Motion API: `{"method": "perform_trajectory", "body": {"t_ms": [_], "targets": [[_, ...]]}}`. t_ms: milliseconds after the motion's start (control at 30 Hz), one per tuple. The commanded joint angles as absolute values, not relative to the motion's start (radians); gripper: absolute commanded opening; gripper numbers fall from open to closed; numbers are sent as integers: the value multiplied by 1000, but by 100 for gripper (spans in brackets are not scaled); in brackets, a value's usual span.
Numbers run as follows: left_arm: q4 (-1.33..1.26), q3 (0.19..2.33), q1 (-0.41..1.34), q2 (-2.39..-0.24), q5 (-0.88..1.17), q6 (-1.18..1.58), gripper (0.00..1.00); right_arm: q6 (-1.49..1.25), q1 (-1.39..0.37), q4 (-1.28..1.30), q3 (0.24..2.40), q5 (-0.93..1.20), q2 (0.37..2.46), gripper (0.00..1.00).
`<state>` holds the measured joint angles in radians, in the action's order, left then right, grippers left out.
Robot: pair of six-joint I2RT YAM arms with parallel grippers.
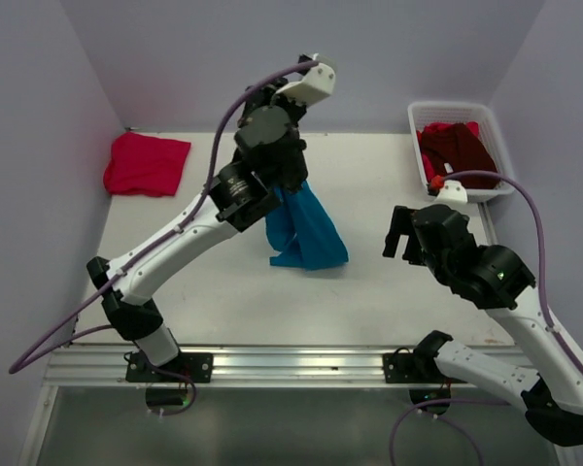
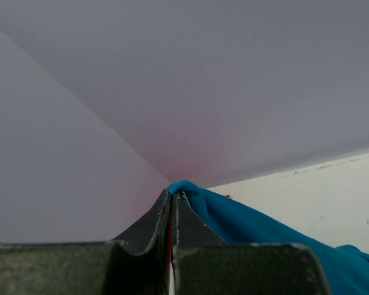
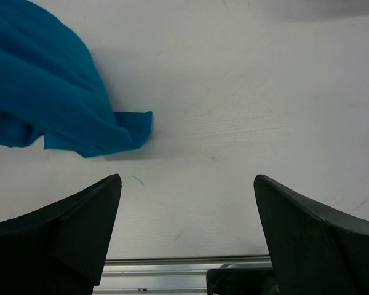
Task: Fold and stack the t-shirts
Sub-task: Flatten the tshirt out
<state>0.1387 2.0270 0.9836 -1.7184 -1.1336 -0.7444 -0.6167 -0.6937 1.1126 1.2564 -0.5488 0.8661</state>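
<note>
Next, my right gripper goes to the teal-blue t-shirt's crumpled lower end (image 1: 319, 256) (image 3: 109, 140), below my raised left gripper, and closes there.
My left gripper (image 2: 173, 193) is shut on an edge of the teal-blue t-shirt (image 2: 252, 227) and holds it up off the table. From the top view the shirt (image 1: 306, 233) hangs below the raised left arm, its lower end crumpled on the table. A bright pinkish-red t-shirt (image 1: 146, 163) lies folded at the back left. The dark maroon t-shirt (image 1: 457, 148) lies bunched in the basket. My right gripper (image 1: 400, 238) is open and empty, right of the teal shirt, its jaws (image 3: 187, 178) over bare table beside the shirt's corner (image 3: 43, 92).
The white mesh basket (image 1: 414, 124) stands at the back right corner. Grey walls close the table (image 1: 389, 291) at the back and both sides. A metal rail (image 1: 291, 364) with both arm bases runs along the near edge.
</note>
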Motion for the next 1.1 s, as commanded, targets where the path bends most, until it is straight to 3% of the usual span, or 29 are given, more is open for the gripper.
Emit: {"method": "perform_trajectory", "body": {"t_ms": [0, 233, 400, 600, 1067], "targets": [[-221, 1987, 1000, -1628, -1305, -1021, 0, -604, -696, 1045, 1239, -532, 894, 94], [-288, 1921, 1043, -1559, -1358, -1086, 0, -580, -696, 907, 1171, -459, 995, 96], [-293, 1893, 1054, -1542, -1370, -1094, 0, -565, -696, 682, 1052, -188, 1090, 98], [-334, 1891, 1069, -1532, -1379, -1135, 0, -548, -704, 536, 997, -65, 1239, 99], [-463, 1927, 1144, -1605, -1407, -1249, 0, -491, -840, 382, 1149, 37, 1543, 99]]}}
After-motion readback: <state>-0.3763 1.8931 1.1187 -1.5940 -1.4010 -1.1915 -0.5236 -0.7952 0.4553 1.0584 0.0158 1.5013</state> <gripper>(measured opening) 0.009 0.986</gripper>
